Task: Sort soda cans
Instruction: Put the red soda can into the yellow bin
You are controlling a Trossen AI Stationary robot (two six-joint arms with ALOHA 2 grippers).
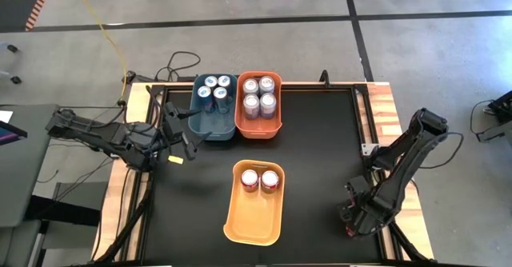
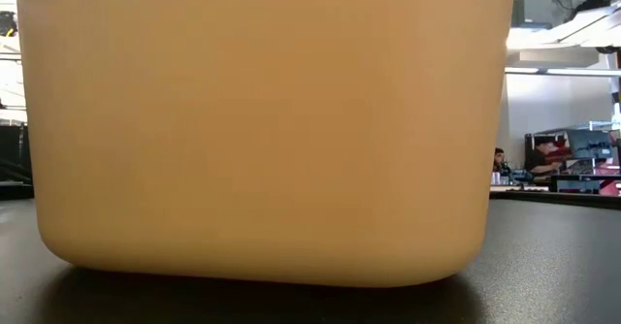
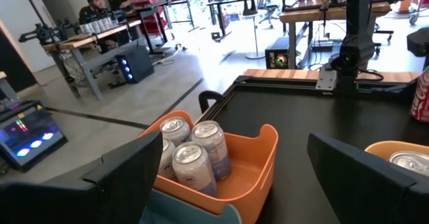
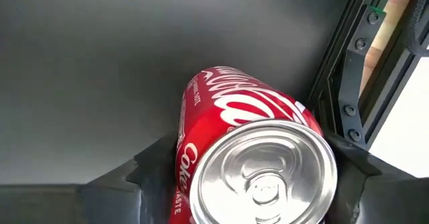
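Next, I put the red can in my right gripper down in the yellow bin (image 1: 246, 201), in front of the can nearer my left gripper.
The blue bin (image 1: 214, 111) holds four blue cans (image 1: 214, 87) standing at its far end. Next to it, the orange bin (image 1: 258, 123) holds several silver cans (image 1: 259, 93), which also show in the left wrist view (image 3: 191, 153). Two red cans (image 1: 261, 179) stand in the yellow bin (image 1: 254, 215). My left gripper (image 1: 186, 129) hovers open by the blue bin's left side, holding nothing (image 3: 234, 204). My right gripper (image 1: 352, 217) is low at the table's near right corner, shut on another red can (image 4: 234, 137); in the high view the gripper hides that can. My right gripper holds the red can by its body just below the silver top (image 4: 265, 174), pinched between the two fingers (image 4: 151, 177), one on each side. The fingers come from above and lie along the can, which stands about upright. Whether its base rests on the table I cannot tell.
The table's raised frame rail (image 4: 348, 70) runs close beside the held can. The yellow bin's wall (image 2: 262, 120) fills the low view. Bare black mat (image 1: 320, 163) lies between the bins and the right arm. People sit at benches in the room beyond (image 3: 90, 9).
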